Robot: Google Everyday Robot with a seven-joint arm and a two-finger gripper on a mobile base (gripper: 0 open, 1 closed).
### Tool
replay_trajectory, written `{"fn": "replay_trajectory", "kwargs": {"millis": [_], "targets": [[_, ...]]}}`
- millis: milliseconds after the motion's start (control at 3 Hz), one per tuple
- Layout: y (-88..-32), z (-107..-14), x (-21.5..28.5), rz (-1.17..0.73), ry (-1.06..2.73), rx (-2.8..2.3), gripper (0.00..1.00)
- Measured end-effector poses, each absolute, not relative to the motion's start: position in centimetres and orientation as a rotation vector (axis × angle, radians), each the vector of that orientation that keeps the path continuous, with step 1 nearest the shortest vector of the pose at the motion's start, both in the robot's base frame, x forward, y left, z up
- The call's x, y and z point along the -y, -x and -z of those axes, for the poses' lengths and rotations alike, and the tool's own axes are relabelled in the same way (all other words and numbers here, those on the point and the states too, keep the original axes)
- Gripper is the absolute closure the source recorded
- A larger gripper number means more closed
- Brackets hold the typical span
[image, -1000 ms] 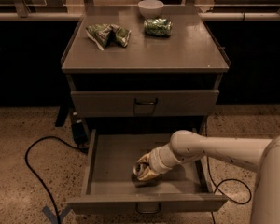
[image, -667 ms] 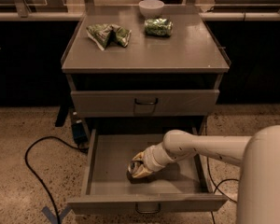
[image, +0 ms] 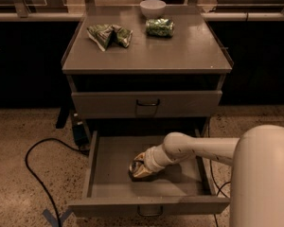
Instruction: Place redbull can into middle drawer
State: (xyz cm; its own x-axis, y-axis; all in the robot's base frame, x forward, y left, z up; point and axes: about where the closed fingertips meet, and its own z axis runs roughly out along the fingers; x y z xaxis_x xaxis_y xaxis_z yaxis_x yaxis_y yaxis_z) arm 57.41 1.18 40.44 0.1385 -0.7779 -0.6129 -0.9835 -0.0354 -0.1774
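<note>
My gripper needs to put the redbull can down on the middle drawer's bottom, near its centre (image: 146,171) behind the front handle.
The middle drawer (image: 95,167) is pulled open below the cabinet, a wide grey tray with a plain floor and a small dark loop handle on its front panel. My white arm reaches in from the right. My gripper (image: 141,167) is low inside the drawer, near the middle of its floor. It is shut on the redbull can (image: 135,166), whose shiny silver top faces left. The can is tilted and sits at or just above the drawer floor. Its body is mostly hidden by the gripper.
On the cabinet top lie a stubby green can (image: 159,27), a white bowl (image: 152,7) and a green snack bag (image: 109,35). The upper drawer (image: 146,103) is closed. A black cable (image: 38,171) runs over the floor at the left.
My gripper has moved a little to the left inside the drawer, taking the can with it. Nothing on the cabinet top has moved.
</note>
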Motion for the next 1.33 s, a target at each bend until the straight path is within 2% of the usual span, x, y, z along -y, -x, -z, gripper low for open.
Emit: {"fn": "replay_trajectory", "kwargs": {"millis": [1000, 1333], "targets": [[-58.1, -37.6, 0.3, -0.345, 1.917, -1.878, 1.0], [-58.1, -37.5, 0.4, -0.342, 1.917, -1.889, 0.81]]}}
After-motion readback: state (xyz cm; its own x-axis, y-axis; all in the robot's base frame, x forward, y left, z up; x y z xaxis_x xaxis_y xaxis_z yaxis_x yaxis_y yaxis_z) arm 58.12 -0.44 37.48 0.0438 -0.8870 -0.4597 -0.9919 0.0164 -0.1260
